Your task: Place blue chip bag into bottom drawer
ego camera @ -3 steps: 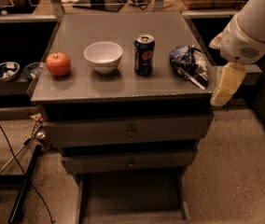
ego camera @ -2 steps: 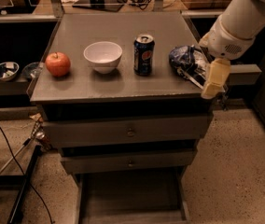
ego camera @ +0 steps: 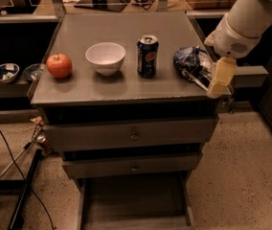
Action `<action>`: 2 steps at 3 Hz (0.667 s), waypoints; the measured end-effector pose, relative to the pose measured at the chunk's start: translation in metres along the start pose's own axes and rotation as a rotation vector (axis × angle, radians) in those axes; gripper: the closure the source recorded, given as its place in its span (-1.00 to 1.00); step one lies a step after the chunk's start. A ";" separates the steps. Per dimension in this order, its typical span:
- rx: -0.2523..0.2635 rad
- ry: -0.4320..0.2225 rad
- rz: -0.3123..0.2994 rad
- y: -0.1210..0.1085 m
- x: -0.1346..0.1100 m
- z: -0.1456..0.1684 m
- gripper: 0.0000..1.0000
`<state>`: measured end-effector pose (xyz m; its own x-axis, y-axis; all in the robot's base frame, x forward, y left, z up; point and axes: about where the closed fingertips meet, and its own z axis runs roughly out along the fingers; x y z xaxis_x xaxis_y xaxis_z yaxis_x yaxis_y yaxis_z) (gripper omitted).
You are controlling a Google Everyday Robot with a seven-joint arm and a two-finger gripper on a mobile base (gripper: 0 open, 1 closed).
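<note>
I move my gripper over the blue chip bag next and close it on the bag's crumpled middle (ego camera: 191, 60), between the bag's two ends.
The blue chip bag (ego camera: 190, 61) lies crumpled on the right side of the grey cabinet top (ego camera: 117, 25), close to the right edge. My gripper (ego camera: 220, 78) hangs from the white arm just right of the bag, pointing down over the cabinet's right front corner and overlapping the bag's edge. I cannot tell whether it touches the bag. The bottom drawer (ego camera: 132, 200) stands pulled out at the foot of the cabinet, with its flat floor showing and nothing in it.
On the cabinet top stand a blue Pepsi can (ego camera: 147, 56), a white bowl (ego camera: 106, 57) and a red apple (ego camera: 59, 65), all left of the bag. Two upper drawers (ego camera: 133, 135) are pushed in. Cables and a stand (ego camera: 21, 186) lie on the floor at left.
The arm has swung left and slightly back, bringing my gripper from beyond the cabinet's right edge up against the chip bag's right side. The bag, can, bowl and apple stayed put.
</note>
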<state>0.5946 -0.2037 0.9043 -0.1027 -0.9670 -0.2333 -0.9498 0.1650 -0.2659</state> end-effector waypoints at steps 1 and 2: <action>0.032 -0.003 0.000 -0.058 0.010 0.004 -1.00; 0.034 -0.003 0.000 -0.058 0.010 0.003 -1.00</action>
<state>0.6497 -0.2225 0.9145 -0.1015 -0.9663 -0.2364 -0.9391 0.1715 -0.2979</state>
